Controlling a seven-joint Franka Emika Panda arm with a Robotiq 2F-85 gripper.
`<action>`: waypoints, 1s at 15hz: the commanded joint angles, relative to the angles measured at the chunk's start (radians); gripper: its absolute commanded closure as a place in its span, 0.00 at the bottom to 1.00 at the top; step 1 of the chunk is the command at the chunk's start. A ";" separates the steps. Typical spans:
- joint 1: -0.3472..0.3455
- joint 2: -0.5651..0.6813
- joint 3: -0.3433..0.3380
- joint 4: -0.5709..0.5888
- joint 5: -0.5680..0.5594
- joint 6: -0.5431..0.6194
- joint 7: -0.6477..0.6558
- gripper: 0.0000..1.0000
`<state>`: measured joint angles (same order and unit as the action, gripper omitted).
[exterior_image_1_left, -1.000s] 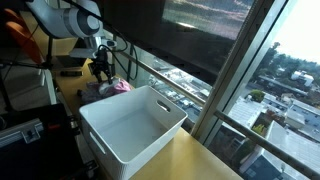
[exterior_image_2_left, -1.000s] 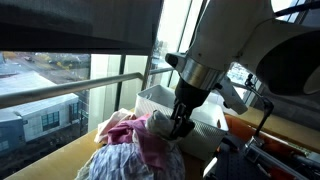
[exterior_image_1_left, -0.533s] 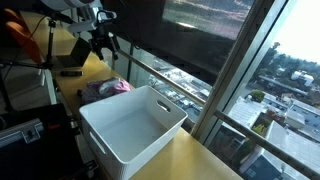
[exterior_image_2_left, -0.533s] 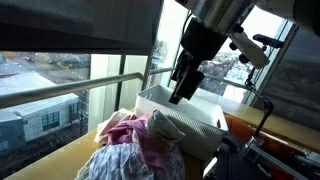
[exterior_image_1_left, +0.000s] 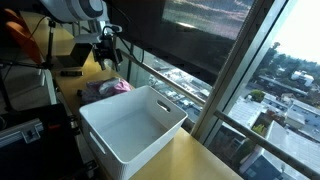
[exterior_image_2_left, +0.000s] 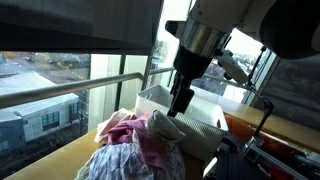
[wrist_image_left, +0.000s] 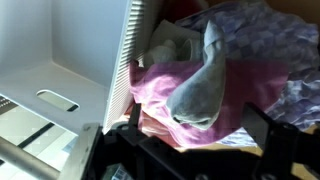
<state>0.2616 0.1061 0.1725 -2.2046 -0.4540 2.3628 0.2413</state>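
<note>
The grey sock's wide end (exterior_image_1_left: 122, 85) (wrist_image_left: 196, 103), on top of the pink garment beside the white bin, is next for my gripper to go to and close on.
My gripper (exterior_image_1_left: 108, 60) (exterior_image_2_left: 180, 106) hangs open and empty above a pile of clothes (exterior_image_1_left: 108, 88) (exterior_image_2_left: 133, 148) on the wooden table by the window. In the wrist view a grey sock (wrist_image_left: 196, 88) lies on top of a pink garment (wrist_image_left: 158, 88), with patterned purple cloth (wrist_image_left: 262, 40) beside it. The jaws (wrist_image_left: 200, 135) stand wide apart, over the sock's end and not touching it. The sock also shows in an exterior view (exterior_image_2_left: 167, 125), against the bin. A white plastic bin (exterior_image_1_left: 130, 125) (exterior_image_2_left: 197, 113) (wrist_image_left: 70, 60) stands empty right next to the pile.
A large window with a metal railing (exterior_image_2_left: 60, 88) runs along the table's far edge. A dark blind (exterior_image_1_left: 190, 35) hangs above. Cables, a tripod and equipment (exterior_image_1_left: 25, 60) crowd the room side. A dark box (exterior_image_1_left: 70, 65) lies behind the pile.
The gripper rose from the clothes pile, where it was down among the garments, and has now come down a little. The clothes and the bin have not moved.
</note>
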 joint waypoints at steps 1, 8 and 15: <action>-0.031 0.116 -0.006 0.065 0.078 0.039 -0.062 0.00; -0.047 0.376 -0.001 0.241 0.287 0.056 -0.164 0.00; -0.108 0.560 -0.017 0.392 0.408 0.010 -0.238 0.00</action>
<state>0.1765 0.5964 0.1623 -1.9043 -0.0952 2.4131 0.0494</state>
